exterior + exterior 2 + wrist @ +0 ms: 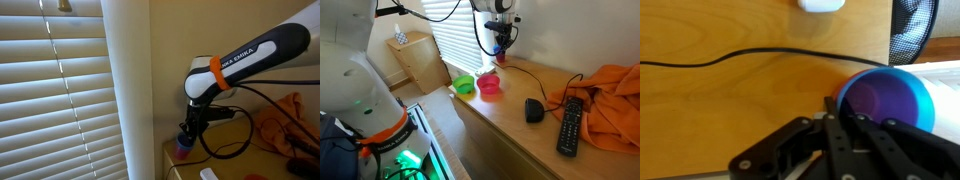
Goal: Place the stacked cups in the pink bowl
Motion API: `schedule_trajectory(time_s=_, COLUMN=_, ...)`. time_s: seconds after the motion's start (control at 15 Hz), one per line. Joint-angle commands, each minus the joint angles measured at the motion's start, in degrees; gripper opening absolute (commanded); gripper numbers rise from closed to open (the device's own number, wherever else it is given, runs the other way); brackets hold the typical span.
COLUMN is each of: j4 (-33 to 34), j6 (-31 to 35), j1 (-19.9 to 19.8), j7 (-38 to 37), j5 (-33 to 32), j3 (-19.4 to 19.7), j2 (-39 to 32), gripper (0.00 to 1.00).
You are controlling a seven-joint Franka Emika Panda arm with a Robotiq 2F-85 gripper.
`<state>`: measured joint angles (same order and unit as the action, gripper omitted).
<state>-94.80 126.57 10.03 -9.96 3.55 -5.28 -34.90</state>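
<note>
The stacked cups, now held above the back of the desk, will be let go by my gripper inside the pink bowl (269,176), next to the green bowl at the edge of the desk.
The stacked cups (890,100) fill the right of the wrist view, a blue cup seen from above. In an exterior view they (501,47) stand under my gripper (500,36), blue with red-pink showing. My gripper (840,116) is shut on the cups' rim and they stand on the back of the wooden desk. They also show under the gripper (190,125) in an exterior view (184,146). The pink bowl (489,86) sits on the desk's corner, nearer the front than the cups.
A green bowl (465,85) sits beside the pink bowl at the desk edge. A black cable (730,60) runs across the desk. A black mouse (534,108), a remote (570,125) and an orange cloth (610,85) lie further along. Window blinds (50,90) stand behind.
</note>
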Motion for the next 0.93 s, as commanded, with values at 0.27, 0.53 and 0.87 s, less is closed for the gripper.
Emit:
schedule_trajectory(time_s=0.27, j4=-9.09, j6=-9.34, j1=0.24, j7=-5.29, j5=0.03, j3=1.27, j2=11.78, gripper=0.02)
schedule_trajectory(time_s=0.53, j4=-19.94, j6=-18.02, j1=-1.37, j7=-12.20, j5=2.53, j3=2.27, j2=22.11, gripper=0.02)
schedule_trajectory(time_s=0.87, j4=-35.81, j6=-14.91, j1=-3.51, j7=-21.34, j5=7.92, j3=3.24, j2=33.80, gripper=0.02)
